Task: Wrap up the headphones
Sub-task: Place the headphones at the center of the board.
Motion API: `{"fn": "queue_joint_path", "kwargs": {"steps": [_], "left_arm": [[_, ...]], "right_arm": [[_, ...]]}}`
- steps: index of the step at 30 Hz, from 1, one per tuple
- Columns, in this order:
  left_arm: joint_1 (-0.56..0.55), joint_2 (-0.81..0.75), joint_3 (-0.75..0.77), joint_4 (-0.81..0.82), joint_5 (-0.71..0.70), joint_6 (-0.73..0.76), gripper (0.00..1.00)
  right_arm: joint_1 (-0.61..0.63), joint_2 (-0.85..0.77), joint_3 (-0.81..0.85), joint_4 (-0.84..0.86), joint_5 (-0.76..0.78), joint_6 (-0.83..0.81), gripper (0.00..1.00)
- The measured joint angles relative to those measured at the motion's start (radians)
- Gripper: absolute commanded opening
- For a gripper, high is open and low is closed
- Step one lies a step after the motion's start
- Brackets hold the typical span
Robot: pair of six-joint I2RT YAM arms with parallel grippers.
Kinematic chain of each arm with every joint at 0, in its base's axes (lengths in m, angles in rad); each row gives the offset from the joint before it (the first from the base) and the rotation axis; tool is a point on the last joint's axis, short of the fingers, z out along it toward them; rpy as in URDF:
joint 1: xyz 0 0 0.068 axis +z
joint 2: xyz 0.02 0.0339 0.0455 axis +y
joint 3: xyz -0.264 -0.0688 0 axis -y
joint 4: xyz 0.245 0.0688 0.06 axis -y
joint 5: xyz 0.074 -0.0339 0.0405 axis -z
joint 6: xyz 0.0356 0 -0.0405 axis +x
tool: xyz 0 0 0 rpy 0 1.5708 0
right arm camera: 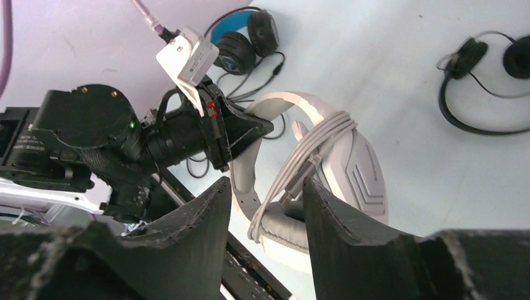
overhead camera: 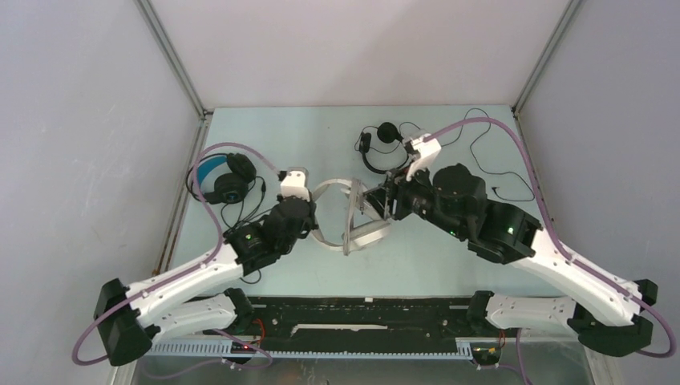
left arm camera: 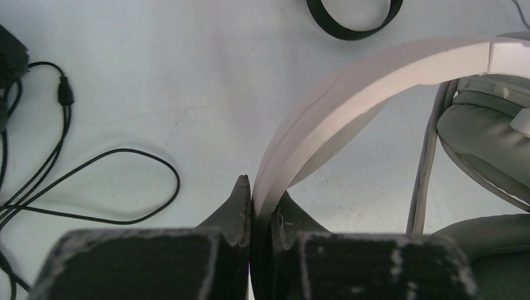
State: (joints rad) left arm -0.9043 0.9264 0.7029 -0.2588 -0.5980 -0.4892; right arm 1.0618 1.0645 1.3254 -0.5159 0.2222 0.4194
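The robot's left gripper should release the white over-ear headphones on the bare table (overhead camera: 440,228) under the wrist of the right gripper.
The white over-ear headphones (overhead camera: 362,233) are held up above the middle of the table, with the grey cable (right arm camera: 315,140) wound in several strands across the headband. My left gripper (overhead camera: 314,213) is shut on the white headband (left arm camera: 375,69), which shows pinched between the fingertips in the left wrist view. My right gripper (overhead camera: 375,200) is open just right of the headset. Its fingers (right arm camera: 215,209) straddle the view of the cable bundle and the grey ear cushion (right arm camera: 294,215) without touching them. The small black on-ear headset (overhead camera: 380,144) lies behind. The black over-ear headset with blue lining (overhead camera: 224,178) lies at the left.
Loose black cable from the blue-lined headset loops on the table left of my left gripper (left arm camera: 125,187). Thin black cable from the small headset trails at the back right (overhead camera: 497,172). A black rail (overhead camera: 361,309) runs along the table's near edge.
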Motion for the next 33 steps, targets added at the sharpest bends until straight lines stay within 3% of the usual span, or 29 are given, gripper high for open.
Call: {"fn": "queue_joint_path", "kwargs": {"steps": [9,17,33], "left_arm": [[-0.049,0.248,0.115,0.061,0.061,0.003,0.0],[-0.109,0.506,0.299,0.121,0.106,0.017,0.0],[-0.164,0.938,0.663,0.145,0.197,0.019,0.0]], "right_arm": [[-0.047,-0.115,-0.129,-0.134,0.094,0.058,0.48],[-0.194,-0.268,-0.262,-0.24,0.099,0.106,0.48],[-0.44,-0.47,-0.303,-0.396,0.222,0.163,0.52]]}}
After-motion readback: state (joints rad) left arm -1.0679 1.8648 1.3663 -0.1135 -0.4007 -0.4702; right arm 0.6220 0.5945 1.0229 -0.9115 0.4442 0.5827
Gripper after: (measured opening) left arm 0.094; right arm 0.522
